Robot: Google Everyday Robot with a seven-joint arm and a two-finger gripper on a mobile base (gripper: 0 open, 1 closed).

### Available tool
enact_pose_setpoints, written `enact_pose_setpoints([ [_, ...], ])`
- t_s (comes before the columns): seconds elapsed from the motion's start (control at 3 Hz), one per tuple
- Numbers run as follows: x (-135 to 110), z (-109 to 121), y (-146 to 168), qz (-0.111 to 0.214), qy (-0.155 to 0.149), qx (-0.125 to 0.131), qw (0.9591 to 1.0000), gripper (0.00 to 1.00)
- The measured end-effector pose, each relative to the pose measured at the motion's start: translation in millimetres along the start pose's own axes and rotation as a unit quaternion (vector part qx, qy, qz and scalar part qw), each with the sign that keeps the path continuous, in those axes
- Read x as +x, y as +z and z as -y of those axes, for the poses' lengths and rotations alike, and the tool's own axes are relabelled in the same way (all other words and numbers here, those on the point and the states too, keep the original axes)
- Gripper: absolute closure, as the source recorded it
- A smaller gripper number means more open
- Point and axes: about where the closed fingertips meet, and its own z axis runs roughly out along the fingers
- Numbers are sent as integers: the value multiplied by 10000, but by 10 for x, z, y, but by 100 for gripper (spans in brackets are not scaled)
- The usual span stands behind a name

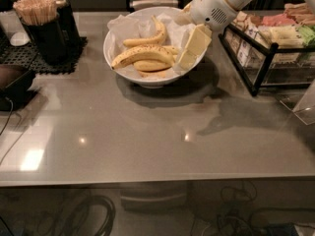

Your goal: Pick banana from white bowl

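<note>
Next, I grip the stem end (169,57) of the long, freckled banana lying across the white bowl's middle.
The white bowl (114,38) stands at the back middle of the grey table, lined with crumpled white paper. Several bananas lie in it. The banana (142,54) is the long, freckled one lying across the middle, stem end to the right. A smoother curved banana (149,37) lies behind it and shorter ones (150,66) lie in front. My gripper (191,53), cream-coloured on a white arm (216,4), hangs over the bowl's right rim, just right of the banana's right end. It holds nothing that I can see.
A black holder of wooden sticks (42,26) stands on a black mat at the back left. A black wire rack (268,58) of packaged snacks stands right of the bowl, close to the arm. A dark object (15,82) sits at the left edge.
</note>
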Motion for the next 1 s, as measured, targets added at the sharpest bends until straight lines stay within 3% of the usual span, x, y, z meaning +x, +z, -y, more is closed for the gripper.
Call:
enact_pose_setpoints([
  [0.67, 87, 69, 146, 86, 166, 25, 9998, 0],
  [1.0, 87, 69, 146, 86, 166, 25, 9998, 18],
])
